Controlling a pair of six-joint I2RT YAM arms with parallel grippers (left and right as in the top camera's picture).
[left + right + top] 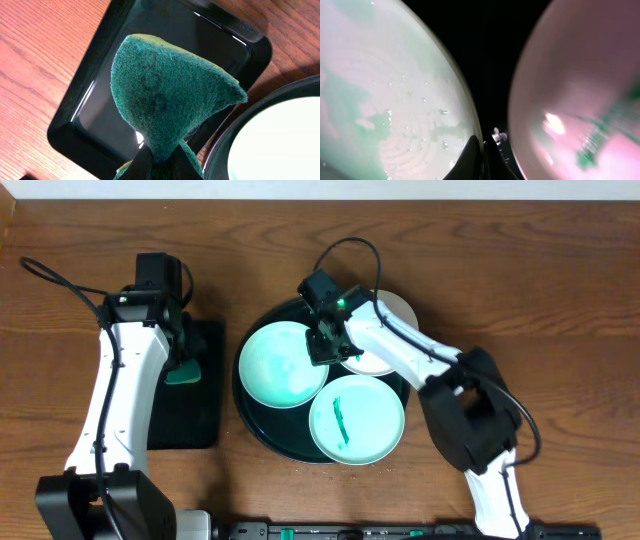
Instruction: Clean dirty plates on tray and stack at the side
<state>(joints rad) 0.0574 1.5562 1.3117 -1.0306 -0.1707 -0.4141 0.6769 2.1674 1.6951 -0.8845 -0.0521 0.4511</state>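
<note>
The robot's right gripper needs to release the wet mint-green plate on the bare wood (472, 358) just past the white plate.
The round black tray (262, 430) holds three plates. A wiped, wet mint-green plate (275, 370) lies at its left, a mint-green plate with a green smear (365, 430) at the front, and a white plate (395, 310) at the back right, partly under my right arm. My right gripper (325, 345) is shut on the right rim of the left mint-green plate (395, 100); its fingers (483, 145) pinch the rim, with the white plate (580, 100) beside them. My left gripper (183, 365) is shut on a green sponge (170, 90) held above the rectangular tray.
A smaller rectangular black tray (195, 415) lies on the wooden table left of the round tray; it also shows in the left wrist view (95, 105), next to the round tray's rim (235, 135). Bare wood lies to the right of the round tray.
</note>
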